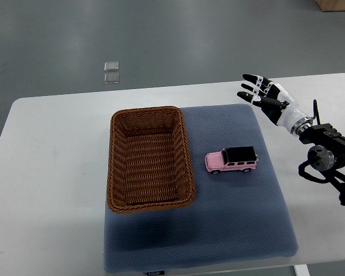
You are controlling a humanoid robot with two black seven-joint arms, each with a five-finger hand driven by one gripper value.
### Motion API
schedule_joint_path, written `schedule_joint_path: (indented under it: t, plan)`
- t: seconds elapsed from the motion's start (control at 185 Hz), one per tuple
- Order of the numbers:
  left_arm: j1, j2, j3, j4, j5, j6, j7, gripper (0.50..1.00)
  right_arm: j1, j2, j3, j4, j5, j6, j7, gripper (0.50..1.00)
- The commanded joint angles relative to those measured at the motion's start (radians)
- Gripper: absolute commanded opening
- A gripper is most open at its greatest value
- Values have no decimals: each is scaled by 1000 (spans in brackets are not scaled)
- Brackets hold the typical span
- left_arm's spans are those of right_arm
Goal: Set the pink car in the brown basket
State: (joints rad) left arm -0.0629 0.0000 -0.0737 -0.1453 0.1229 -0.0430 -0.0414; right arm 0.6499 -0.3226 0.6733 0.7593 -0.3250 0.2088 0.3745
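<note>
The pink car is next for my right gripper, which should go to it and close on the black-roofed back half of the car [245,157], across its sides.
A pink toy car [232,160] with a black roof sits on a blue-grey mat [236,213], just right of a brown wicker basket [119,167]. The basket is rectangular, and nothing lies in it. My right hand [260,92] comes in from the right edge. It hovers above the table's far right part, up and to the right of the car, well apart from it. Its fingers are spread and hold nothing. The left arm does not show.
The mat lies on a white table [52,172]. Two small clear squares [111,72] lie on the grey floor beyond the table's far edge. A wooden box corner [336,4] shows at the top right.
</note>
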Motion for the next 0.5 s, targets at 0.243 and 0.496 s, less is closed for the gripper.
schedule_joint_path:
  t: [0.243,0.496]
  plan:
    - [0,0,0,0,1,0,2,1000,7,-4,0,0,3,-12,-14,913]
    - [0,0,0,1,1,0,2,1000,22,-15,20,3,18,-3,-78,913]
